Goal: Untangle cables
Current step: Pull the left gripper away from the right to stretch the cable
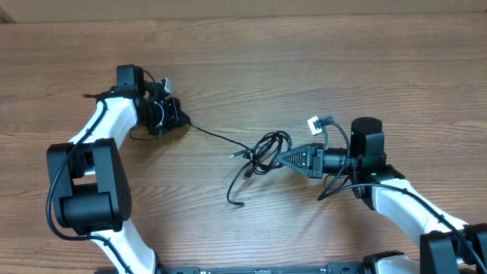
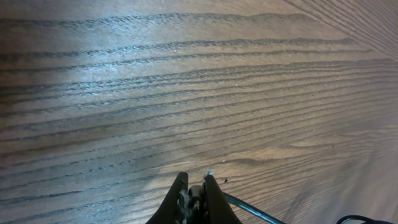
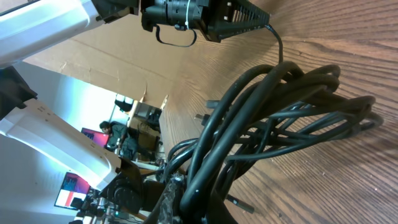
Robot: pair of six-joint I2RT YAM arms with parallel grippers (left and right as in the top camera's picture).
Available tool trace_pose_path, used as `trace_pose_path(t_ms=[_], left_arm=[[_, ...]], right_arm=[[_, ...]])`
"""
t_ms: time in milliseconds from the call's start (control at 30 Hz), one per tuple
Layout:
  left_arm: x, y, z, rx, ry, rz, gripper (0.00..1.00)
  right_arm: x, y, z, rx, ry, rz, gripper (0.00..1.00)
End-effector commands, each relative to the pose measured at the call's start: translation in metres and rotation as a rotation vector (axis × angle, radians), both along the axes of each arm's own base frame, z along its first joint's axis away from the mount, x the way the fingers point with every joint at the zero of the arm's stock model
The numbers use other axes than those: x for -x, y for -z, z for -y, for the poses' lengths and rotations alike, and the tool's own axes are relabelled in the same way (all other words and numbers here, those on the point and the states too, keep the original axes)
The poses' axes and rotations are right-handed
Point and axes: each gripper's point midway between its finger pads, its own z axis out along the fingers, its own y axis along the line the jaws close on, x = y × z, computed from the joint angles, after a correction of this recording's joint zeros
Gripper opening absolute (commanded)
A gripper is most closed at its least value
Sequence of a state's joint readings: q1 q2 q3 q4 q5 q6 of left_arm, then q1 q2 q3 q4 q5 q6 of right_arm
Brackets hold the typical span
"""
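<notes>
The piece of cable stretches tight from my left gripper into the knotted bundle, so next my left gripper lets it go and grasps the cables at the bundle [image 1: 258, 151].
The cables [image 1: 262, 152] are thin black cords knotted in a bundle mid-table, with loose ends trailing to the front left. One strand [image 1: 217, 135] runs taut from the bundle to my left gripper [image 1: 181, 120], which is shut on its end; that strand also shows in the left wrist view [image 2: 252, 210] leaving my left gripper [image 2: 194, 191]. My right gripper [image 1: 280, 158] is shut on the bundle's right side. In the right wrist view the loops [image 3: 267, 118] take up the middle of the frame and pass between my right gripper's fingers [image 3: 199, 202].
The wooden table [image 1: 251, 68] stretches around both arms. A small white camera with a wire [image 1: 316, 124] sits on my right arm near the wrist. The left arm's base [image 1: 176, 269] stands at the front left.
</notes>
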State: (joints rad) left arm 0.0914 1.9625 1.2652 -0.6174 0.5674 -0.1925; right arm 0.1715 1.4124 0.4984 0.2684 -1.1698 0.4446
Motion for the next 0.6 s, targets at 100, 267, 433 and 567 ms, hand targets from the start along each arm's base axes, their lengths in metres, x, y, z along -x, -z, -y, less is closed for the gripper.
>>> trace_pose_path(t_ms=[100, 267, 433, 567], left_arm=[[-0.003, -0.033, 0.032, 0.220, 0.198, 0.167, 0.18], [0.009, -0.067, 0.062, 0.432, 0.361, 0.302, 0.54], [0.024, -0.080, 0.090, 0.506, 0.501, 0.384, 0.67], [0.037, -0.079, 0.121, 0.499, 0.625, 0.422, 0.69]], right_arm=[[0.001, 0.005, 0.001, 0.024, -0.003, 0.002, 0.04], [0.009, 0.014, 0.003, 0.050, -0.022, -0.010, 0.04], [0.010, 0.013, 0.002, 0.043, -0.030, -0.010, 0.04], [0.021, 0.000, -0.001, -0.026, -0.105, 0.008, 0.04]])
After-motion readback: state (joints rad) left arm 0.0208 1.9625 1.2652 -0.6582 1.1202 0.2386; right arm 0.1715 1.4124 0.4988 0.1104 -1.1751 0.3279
